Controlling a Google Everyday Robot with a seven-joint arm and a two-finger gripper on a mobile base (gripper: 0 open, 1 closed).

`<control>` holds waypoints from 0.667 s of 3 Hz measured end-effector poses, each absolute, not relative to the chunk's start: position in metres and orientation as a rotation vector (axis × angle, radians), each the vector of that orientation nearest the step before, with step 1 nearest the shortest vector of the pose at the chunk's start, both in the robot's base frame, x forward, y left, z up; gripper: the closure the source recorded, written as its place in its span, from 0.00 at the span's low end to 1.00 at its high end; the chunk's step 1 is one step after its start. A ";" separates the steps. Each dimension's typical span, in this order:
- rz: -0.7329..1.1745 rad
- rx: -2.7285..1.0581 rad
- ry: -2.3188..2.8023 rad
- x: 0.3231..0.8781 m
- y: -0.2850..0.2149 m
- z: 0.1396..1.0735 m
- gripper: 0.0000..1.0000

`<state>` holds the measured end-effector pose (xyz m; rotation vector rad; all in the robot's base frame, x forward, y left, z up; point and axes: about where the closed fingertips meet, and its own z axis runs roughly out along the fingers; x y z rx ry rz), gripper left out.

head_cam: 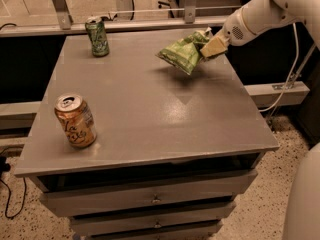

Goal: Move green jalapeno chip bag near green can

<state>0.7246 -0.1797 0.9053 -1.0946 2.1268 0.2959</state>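
Note:
Next, I let go of the green jalapeno chip bag on the back of the grey table (131, 47), beside the green can. The bag still hangs in the air above the table.
The green jalapeno chip bag (183, 55) hangs in the air above the back right part of the grey table (150, 119), clear of the surface, with its shadow below it. My gripper (210, 46) comes in from the right on the white arm and is shut on the bag's right edge. The green can (97, 37) stands upright at the table's back left corner, well to the left of the bag.
An orange-and-tan can (76, 120) stands upright near the front left of the table. The table has drawers below its front edge. A metal rail (150, 21) runs behind the table. A white cable hangs at the right.

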 end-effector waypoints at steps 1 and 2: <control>0.282 -1.098 2.088 0.735 -0.166 0.912 1.00; 0.241 -1.108 2.029 0.763 -0.135 0.926 1.00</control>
